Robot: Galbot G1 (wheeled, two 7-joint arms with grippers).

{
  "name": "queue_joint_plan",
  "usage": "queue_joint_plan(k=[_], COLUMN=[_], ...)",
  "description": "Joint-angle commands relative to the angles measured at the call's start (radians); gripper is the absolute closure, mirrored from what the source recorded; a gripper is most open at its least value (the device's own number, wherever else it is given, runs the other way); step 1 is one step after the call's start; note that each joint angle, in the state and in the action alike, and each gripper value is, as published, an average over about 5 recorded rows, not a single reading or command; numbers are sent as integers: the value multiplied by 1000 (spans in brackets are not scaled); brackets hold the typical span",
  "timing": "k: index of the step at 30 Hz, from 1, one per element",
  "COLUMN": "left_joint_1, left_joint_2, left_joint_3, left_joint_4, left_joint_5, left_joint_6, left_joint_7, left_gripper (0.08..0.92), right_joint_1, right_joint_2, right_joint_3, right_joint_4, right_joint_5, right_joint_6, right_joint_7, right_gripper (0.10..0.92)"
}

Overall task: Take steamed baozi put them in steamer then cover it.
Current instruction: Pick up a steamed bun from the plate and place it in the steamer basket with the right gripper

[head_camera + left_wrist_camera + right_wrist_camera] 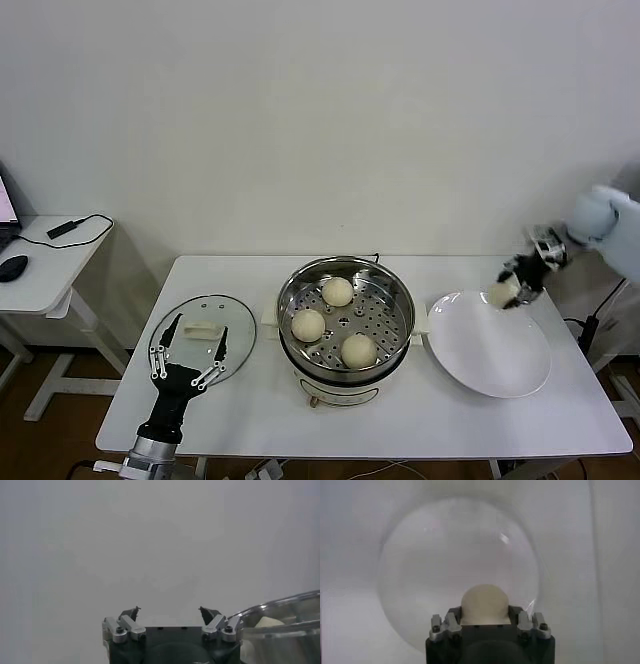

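Note:
My right gripper will release the baozi on the bare part of the steamer's tray (376, 313) that is nearest the white plate.
The shiny steamer (400, 300) stands mid-table with three cream-white baozi (338, 291) on its perforated tray. My right gripper (508, 288) is shut on the fourth baozi (484, 604) and holds it just above the far edge of the white plate (505, 365); the plate (435, 560) lies below it in the right wrist view. The glass cover (232, 322) with its cream handle (199, 331) lies flat on the table left of the steamer. My left gripper (187, 352) is open and empty, held well above the table; its own view (170, 614) shows the steamer's rim (280, 605) beside it.
A side table (45, 262) with a mouse and a cable stands at the far left. My right arm's light-blue cover (612, 228) shows at the right edge. The table's front edge (360, 445) runs just below the steamer.

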Motion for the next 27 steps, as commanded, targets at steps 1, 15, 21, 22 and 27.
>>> queue_joint_plan(k=[1, 15, 21, 22, 27], left_joint_1=[0, 0, 1, 1, 1], left_joint_2=[1, 1, 4, 4, 5], left_joint_3=[2, 4, 1, 0, -2], left_joint_4=[-2, -4, -2, -2, 0], left_joint_5=[1, 1, -1, -1, -2], left_joint_6=[-1, -4, -6, -6, -6], left_joint_7=[0, -3, -6, -6, -7], left_gripper=[177, 177, 177, 177, 177], right_joint_1=[396, 340, 250, 239, 200], right_joint_2=[82, 328, 374, 380, 389], right_joint_3=[-288, -308, -294, -294, -289], right_joint_4=[362, 400, 356, 347, 318], right_joint_5=[345, 400, 359, 351, 329], right_joint_6=[-170, -231, -242, -244, -248], right_joint_7=[-19, 74, 132, 134, 136], right_gripper=[389, 397, 397, 397, 397])
